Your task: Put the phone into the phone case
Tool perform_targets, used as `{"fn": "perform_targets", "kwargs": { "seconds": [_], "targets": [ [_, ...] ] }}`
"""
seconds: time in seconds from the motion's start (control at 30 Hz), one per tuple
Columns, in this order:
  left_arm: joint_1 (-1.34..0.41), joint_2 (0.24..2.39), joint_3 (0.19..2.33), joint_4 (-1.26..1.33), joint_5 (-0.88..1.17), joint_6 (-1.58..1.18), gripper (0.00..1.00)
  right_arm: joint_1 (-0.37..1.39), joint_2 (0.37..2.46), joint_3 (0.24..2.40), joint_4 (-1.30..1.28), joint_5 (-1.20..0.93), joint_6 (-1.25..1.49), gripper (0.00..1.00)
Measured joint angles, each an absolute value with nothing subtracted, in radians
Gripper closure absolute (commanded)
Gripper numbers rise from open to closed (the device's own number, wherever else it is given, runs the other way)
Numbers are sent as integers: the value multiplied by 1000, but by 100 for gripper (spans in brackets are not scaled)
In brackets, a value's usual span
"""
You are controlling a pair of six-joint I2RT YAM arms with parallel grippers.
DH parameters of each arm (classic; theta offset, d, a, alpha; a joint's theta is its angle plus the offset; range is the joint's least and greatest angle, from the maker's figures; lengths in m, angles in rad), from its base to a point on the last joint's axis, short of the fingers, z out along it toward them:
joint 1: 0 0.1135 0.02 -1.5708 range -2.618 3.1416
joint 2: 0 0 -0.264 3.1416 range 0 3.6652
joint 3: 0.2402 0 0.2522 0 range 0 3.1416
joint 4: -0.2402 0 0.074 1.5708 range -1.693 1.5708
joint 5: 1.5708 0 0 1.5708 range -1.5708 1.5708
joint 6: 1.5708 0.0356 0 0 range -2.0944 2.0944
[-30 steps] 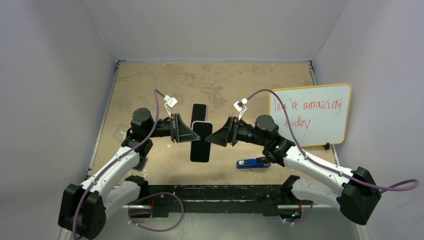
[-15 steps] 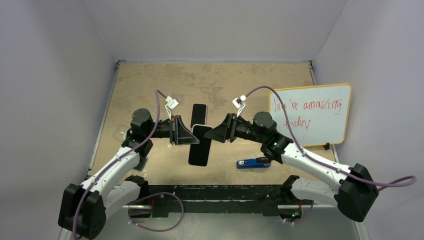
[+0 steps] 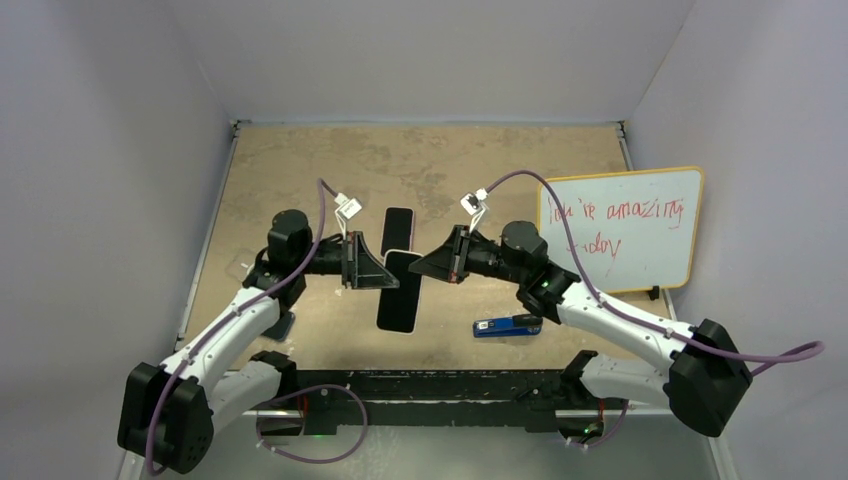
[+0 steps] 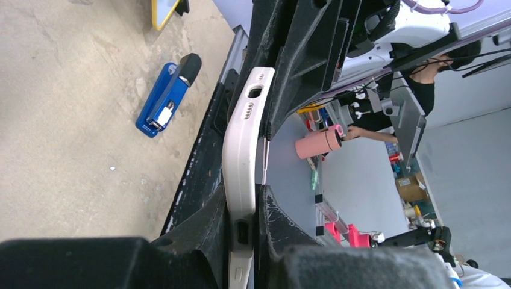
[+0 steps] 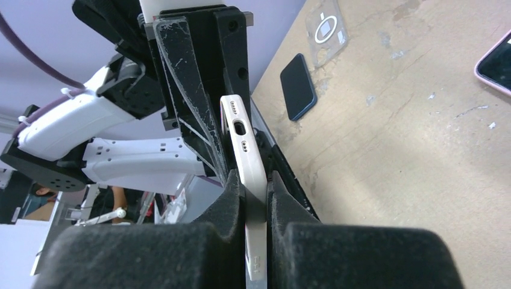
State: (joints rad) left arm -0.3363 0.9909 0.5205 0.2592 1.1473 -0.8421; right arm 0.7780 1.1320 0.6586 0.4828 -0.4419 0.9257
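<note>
Next, my right gripper sets the white phone case down on the table [image 3: 445, 239] next to the black phone with the pinkish rim, over toward the whiteboard.
A white phone case [image 3: 401, 292] hangs above the middle of the table. A black face fills its rim, and I cannot tell whether that is a phone seated in it. My left gripper [image 3: 388, 276] is shut on its left edge and my right gripper [image 3: 417, 268] is shut on its right edge. In the left wrist view the case [image 4: 239, 162] runs edge-on out of the left gripper [image 4: 244, 198]. The right wrist view shows the case's port end [image 5: 244, 144] beyond the right gripper [image 5: 256, 183]. A black phone [image 3: 397, 227] with a pinkish rim lies flat just behind.
A blue stapler-like tool [image 3: 507, 325] lies near the front right. A whiteboard [image 3: 622, 228] with red writing leans at the right wall. A dark blue phone [image 5: 298, 86] and a clear case [image 5: 325, 27] lie on the left under the left arm.
My right gripper's fingers, open a second ago, have shut on the case's right edge. The case has shifted slightly toward the front, and the right wrist slightly toward the back left.
</note>
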Motion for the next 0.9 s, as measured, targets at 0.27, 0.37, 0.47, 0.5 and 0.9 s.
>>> {"fn": "perform_targets", "kwargs": {
  "seconds": [0.27,0.37,0.47,0.5,0.9],
  "targets": [
    [-339,1018,573,94,1141,-717,77,778,1131,659,448,-432,896,100],
    [-342,1017,579,81,1130,-711,59,779,1125,659,446,-424,905,100],
    [-340,1017,580,52,1091,-710,48,770,1100,647,446,-385,925,100],
    [-340,1017,580,46,1085,-709,47,764,1089,641,447,-376,936,100],
    [-340,995,529,74,1071,-748,46,700,1005,576,502,-317,1069,100]
  ]
}}
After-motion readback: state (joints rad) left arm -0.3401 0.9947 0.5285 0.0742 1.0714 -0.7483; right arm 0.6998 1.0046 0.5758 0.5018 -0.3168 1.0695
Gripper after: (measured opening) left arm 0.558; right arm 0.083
